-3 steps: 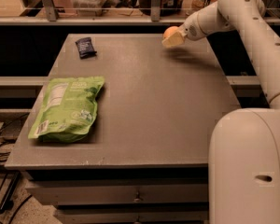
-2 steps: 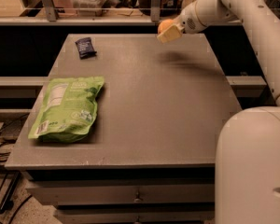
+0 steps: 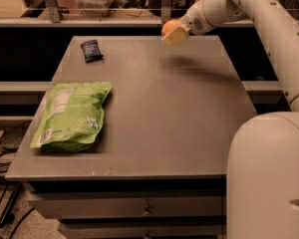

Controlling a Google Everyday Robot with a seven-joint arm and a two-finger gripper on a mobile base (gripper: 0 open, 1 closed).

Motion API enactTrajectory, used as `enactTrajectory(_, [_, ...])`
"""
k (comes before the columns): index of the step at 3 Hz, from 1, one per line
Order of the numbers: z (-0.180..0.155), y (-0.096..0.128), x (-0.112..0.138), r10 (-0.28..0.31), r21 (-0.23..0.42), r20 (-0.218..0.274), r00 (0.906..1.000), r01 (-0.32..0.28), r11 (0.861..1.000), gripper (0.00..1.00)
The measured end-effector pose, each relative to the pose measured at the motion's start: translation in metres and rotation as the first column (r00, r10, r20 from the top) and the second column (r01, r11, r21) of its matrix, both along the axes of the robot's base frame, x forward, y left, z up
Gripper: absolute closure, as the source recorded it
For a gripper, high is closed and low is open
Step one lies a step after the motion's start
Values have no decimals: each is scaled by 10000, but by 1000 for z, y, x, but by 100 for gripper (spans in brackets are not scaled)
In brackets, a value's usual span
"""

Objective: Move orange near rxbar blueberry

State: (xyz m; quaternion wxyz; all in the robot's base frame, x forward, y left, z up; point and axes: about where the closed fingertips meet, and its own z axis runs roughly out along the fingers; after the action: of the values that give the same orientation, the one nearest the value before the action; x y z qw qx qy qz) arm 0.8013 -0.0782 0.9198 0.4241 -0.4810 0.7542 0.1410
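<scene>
My gripper should release the orange on the grey table (image 3: 104, 57) next to the rxbar blueberry, just past the green pouch. The orange is lifted above the table's far edge now.
The orange (image 3: 168, 26) is held in my gripper (image 3: 172, 32), lifted above the far edge of the grey table (image 3: 159, 113); a pale finger covers its lower right side. Its shadow falls on the table just below and to the right. The rxbar blueberry (image 3: 91, 50), a small dark navy wrapper, lies flat near the table's far left corner, well to the left of the orange.
A large bright green pouch (image 3: 72, 114) lies on the table's left front part. My white arm (image 3: 269, 29) reaches in from the right and my base (image 3: 269, 178) fills the lower right. A rail and shelving run behind the table.
My gripper has carried the orange up and to the left along the table's far edge, closer to the navy wrapper. The wrapper and the green pouch have not moved.
</scene>
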Motion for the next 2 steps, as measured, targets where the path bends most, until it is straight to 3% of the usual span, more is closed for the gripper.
enactTrajectory(1, [-3, 42, -11, 800, 401, -71, 9968, -797, 9960, 100])
enactTrajectory(2, [-17, 102, -26, 1757, 810, -283, 9840, -1729, 9816, 100])
